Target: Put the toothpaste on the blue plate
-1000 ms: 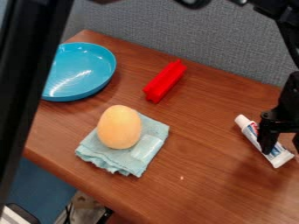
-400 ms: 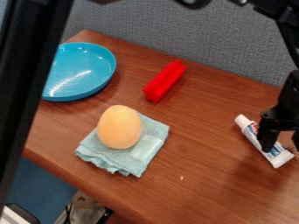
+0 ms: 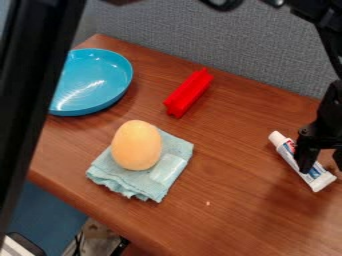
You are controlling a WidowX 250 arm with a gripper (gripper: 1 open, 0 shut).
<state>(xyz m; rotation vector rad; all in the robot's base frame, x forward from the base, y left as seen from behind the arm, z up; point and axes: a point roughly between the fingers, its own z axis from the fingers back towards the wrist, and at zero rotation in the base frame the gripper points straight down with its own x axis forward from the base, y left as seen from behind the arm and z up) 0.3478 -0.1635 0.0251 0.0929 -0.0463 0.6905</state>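
My gripper needs to grip the toothpaste (image 3: 306, 167) at its middle, between its white cap and its flat end.
The toothpaste (image 3: 299, 160) is a small white tube with red and blue print lying flat near the table's right edge. My gripper (image 3: 321, 156) stands at its near, flat end, black fingers (image 3: 309, 155) open and straddling the tube, low to the table. Whether the fingers touch the tube cannot be told. The blue plate (image 3: 88, 82) is a round bright-blue dish at the far left of the table, with nothing in it.
A red rectangular block (image 3: 189, 92) lies between the plate and the toothpaste. An orange egg-shaped object (image 3: 135, 145) sits on a pale blue-green cloth (image 3: 140, 170) near the front edge. A dark blurred bar (image 3: 34, 110) crosses the left foreground.
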